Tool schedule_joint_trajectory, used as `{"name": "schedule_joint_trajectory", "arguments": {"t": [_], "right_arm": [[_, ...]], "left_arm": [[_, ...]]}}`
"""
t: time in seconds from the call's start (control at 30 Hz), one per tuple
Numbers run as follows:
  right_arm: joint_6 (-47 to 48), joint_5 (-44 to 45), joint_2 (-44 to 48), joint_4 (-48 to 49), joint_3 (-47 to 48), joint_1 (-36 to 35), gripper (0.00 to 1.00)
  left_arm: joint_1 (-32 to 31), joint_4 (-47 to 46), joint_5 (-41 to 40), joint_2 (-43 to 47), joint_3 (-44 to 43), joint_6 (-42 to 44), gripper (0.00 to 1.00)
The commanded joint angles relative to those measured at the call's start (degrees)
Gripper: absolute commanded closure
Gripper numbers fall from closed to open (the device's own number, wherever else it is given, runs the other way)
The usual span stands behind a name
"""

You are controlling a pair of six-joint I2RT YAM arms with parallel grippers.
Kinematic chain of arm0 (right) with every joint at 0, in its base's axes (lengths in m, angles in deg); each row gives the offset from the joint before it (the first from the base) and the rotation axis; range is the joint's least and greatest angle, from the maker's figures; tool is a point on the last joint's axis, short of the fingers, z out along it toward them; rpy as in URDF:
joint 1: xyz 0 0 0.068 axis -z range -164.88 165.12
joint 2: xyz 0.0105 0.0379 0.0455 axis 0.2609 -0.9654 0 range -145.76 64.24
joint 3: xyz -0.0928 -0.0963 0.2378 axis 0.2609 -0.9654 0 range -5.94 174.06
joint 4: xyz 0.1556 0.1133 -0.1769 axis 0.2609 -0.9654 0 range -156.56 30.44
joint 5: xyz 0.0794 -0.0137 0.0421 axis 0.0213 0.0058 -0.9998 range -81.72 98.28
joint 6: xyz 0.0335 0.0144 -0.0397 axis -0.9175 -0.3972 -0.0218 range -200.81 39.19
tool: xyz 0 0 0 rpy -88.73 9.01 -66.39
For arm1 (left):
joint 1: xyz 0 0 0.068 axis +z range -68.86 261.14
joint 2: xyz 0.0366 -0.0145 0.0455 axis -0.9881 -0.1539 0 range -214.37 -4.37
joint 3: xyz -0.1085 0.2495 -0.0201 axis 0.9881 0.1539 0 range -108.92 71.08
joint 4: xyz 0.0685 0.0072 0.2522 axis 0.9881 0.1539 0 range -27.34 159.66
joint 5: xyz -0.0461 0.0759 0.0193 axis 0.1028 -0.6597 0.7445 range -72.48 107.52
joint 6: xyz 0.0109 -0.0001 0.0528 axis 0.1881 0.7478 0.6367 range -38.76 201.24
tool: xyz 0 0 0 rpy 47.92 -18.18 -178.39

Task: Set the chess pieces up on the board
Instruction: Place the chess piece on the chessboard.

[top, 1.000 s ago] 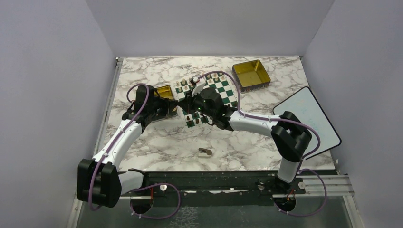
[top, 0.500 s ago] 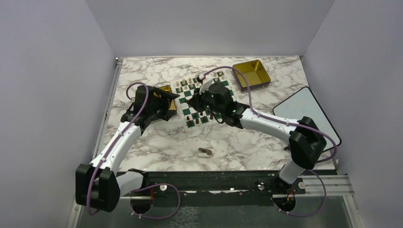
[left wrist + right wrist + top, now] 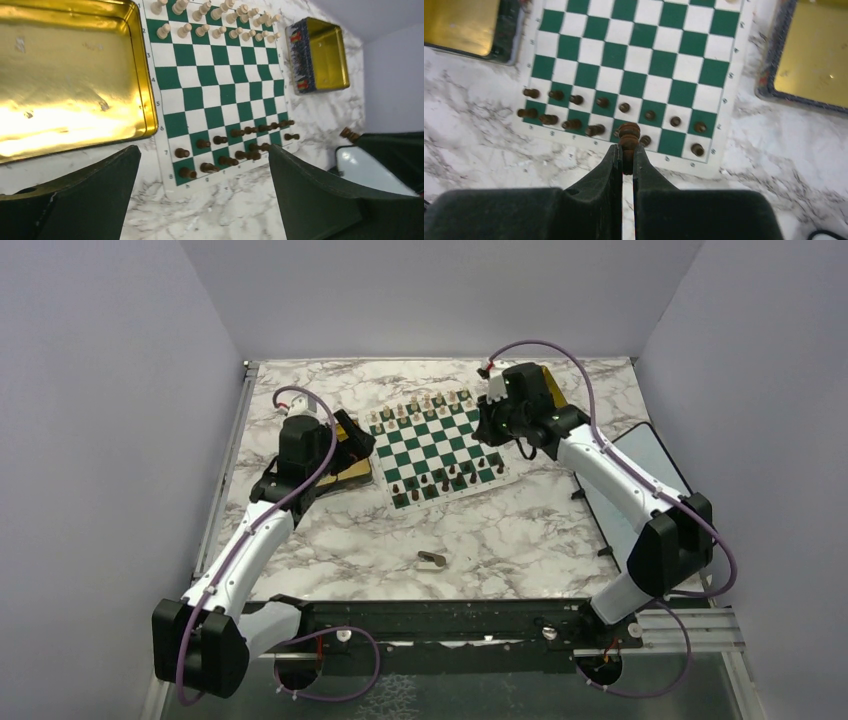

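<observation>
I will use my right gripper to set the dark piece, now high over the board, down on the empty green square at the board's near edge point(image 3: 486, 475) point(image 3: 672, 143) next to the corner piece.
The green and white board point(image 3: 436, 443) lies at mid-table. Several dark chess pieces point(image 3: 441, 478) stand in its two near rows, which also show in the left wrist view point(image 3: 235, 149) and the right wrist view point(image 3: 574, 107). My right gripper point(image 3: 628, 149) hangs high over the board's near edge, shut on one dark piece point(image 3: 628, 134); from above it sits at the board's right side point(image 3: 490, 422). My left gripper point(image 3: 204, 150) is open and empty, above the left tin's edge point(image 3: 354, 443). A small grey-brown thing point(image 3: 432, 559) lies on the marble in front of the board.
Pale pieces point(image 3: 420, 406) fill the board's far rows. One gold tin point(image 3: 65, 75) sits left of the board, and a second gold tin point(image 3: 819, 60) stands at its far right, partly under my right arm. A white slate point(image 3: 650, 480) lies at the right edge.
My right arm has swung from over the board's left-middle to its right side and risen, still shut on its piece. My left jaws have opened wide and that arm has drawn back.
</observation>
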Motion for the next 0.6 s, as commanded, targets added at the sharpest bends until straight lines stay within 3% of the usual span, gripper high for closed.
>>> {"name": "schedule_joint_trajectory", "arguments": {"t": [0.0, 0.27, 0.57], "right_arm": [[4.96, -3.87, -3.49, -13.51, 4.34, 3.06, 0.99], [6.26, -2.75, -12.55, -21.49, 9.65, 4.38, 0.98], [7.25, 1.52, -21.37, -25.87, 16.29, 4.88, 0.94]], "left_arm": [[-0.64, -3.94, 4.4, 0.97, 1.01, 24.46, 0.01], [-3.93, -6.77, 3.92, 5.11, 6.91, 38.98, 0.01], [-4.5, -3.03, 1.65, 7.22, 5.57, 41.66, 0.01]]}}
